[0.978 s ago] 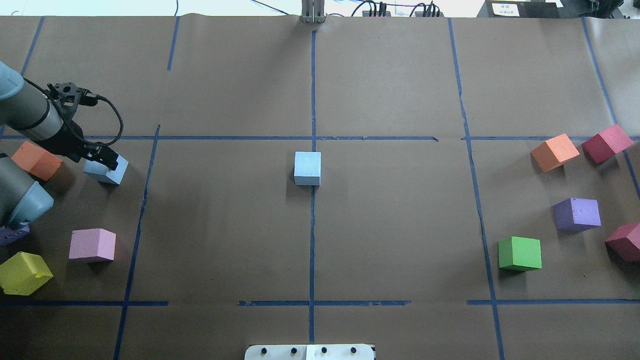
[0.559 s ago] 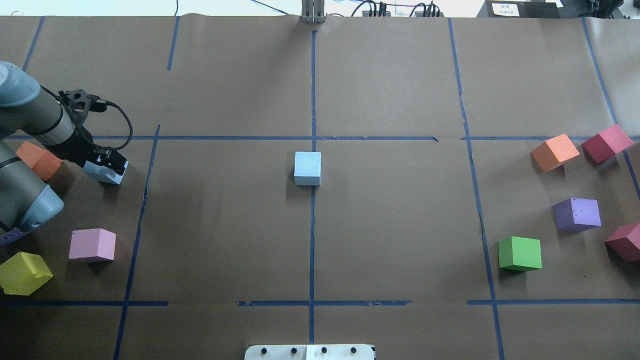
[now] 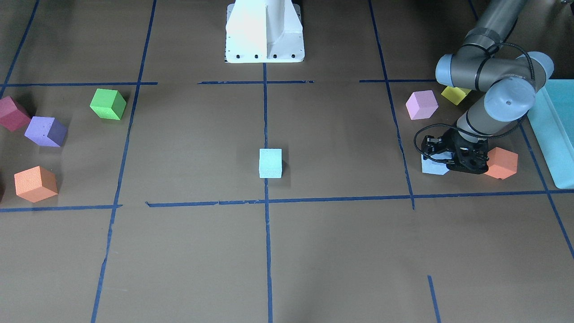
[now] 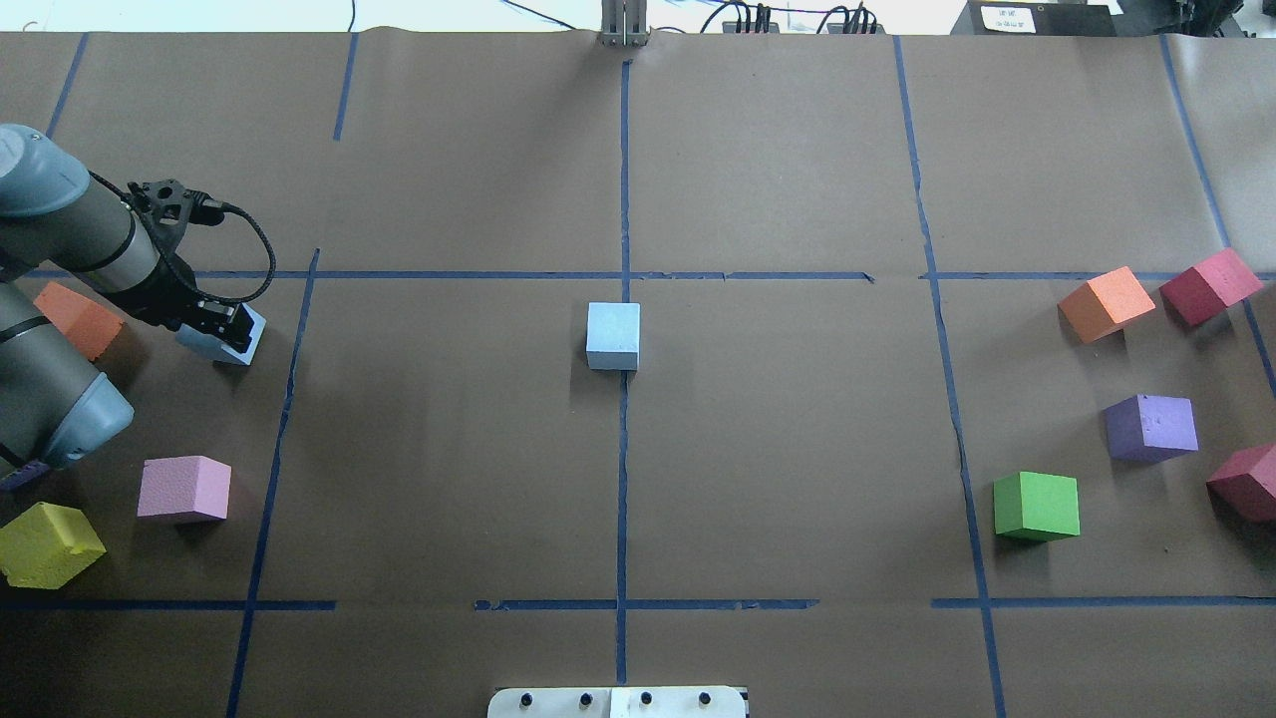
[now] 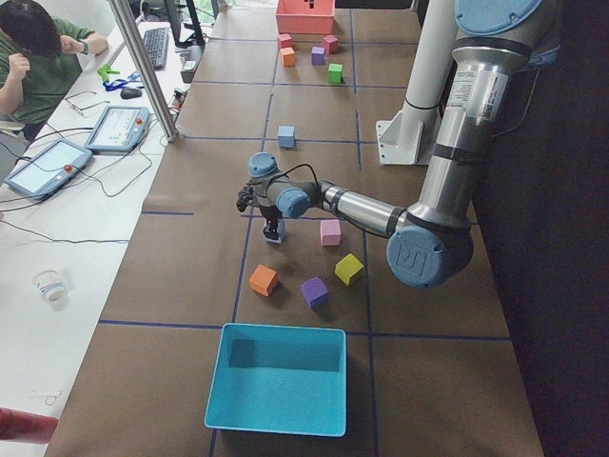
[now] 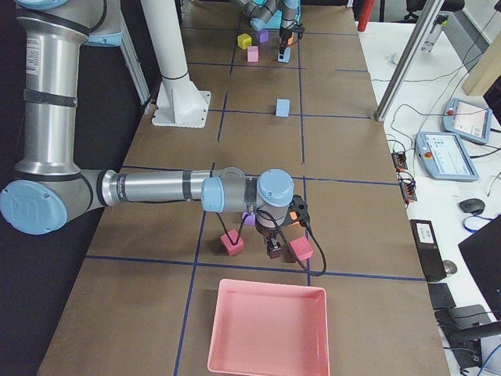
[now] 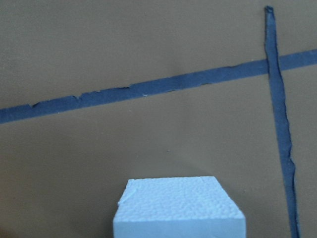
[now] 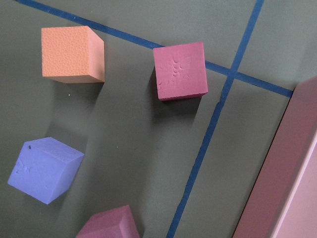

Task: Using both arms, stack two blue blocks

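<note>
Next, I set the sky-tinted blue block on top of the pale blue block (image 3: 270, 155) at the center of the table with my left gripper.
One pale blue block (image 4: 612, 336), aqua-tinted in the front view (image 3: 270, 163), stands alone at the table's centre on the middle tape line. The other, sky-tinted blue block (image 4: 202, 347) sits at the far left and also shows in the front view (image 3: 431, 167) and at the bottom of the left wrist view (image 7: 178, 210). My left gripper (image 4: 224, 327) is down over this block with its jaws at the block's sides, shut on it, low at the table. My right gripper (image 6: 274, 251) hovers over the cubes at the right end. I cannot tell whether it is open or shut.
An orange cube (image 4: 75, 319), a pink cube (image 4: 184, 489) and a yellow cube (image 4: 48, 543) lie near the left arm. Orange (image 4: 1107, 304), maroon (image 4: 1209, 285), purple (image 4: 1151, 427) and green (image 4: 1037, 506) cubes lie at the right. A teal box (image 5: 276, 390) and a pink tray (image 6: 266, 329) stand at the table's ends.
My left arm has lowered a little, and its gripper has settled over the sky-tinted block. The block has shifted slightly right with it. The centre block has not moved.
</note>
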Motion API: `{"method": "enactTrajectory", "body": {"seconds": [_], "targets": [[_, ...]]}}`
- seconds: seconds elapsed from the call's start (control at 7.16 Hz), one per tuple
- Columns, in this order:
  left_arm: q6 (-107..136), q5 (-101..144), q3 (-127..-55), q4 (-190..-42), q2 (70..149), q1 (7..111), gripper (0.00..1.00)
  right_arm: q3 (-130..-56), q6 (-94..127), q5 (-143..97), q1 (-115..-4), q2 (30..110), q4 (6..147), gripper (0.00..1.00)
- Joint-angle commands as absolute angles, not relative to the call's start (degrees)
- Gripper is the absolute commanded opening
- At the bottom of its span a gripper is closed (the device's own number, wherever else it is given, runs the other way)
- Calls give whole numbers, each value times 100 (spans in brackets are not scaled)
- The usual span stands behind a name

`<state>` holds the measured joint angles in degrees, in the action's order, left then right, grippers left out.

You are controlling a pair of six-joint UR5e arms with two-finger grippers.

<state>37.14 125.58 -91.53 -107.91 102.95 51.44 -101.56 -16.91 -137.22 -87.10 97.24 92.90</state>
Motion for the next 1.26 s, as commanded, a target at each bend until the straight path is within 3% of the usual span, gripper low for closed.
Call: {"method": "enactTrajectory", "body": {"seconds": [0.0,0.42,0.84,1.12], "targets": [[4320,12568,-9675,-10410,10649,5150,38,-10160,-1687,-13729,-8710,9729,9290,100],[5523,12481,-9573,-8992,12458,4556,40,-10160,-1679,-13729,-8710,9729,9290,100],[6431,11851,-7872,-9026,14549,3818,41,-10151,-1687,-13729,-8710,9747,9290,100],[6425,11795,-7559,-9044,14749,3597,43,-10143,-1687,-13729,-8710,9747,9290,100]]}}
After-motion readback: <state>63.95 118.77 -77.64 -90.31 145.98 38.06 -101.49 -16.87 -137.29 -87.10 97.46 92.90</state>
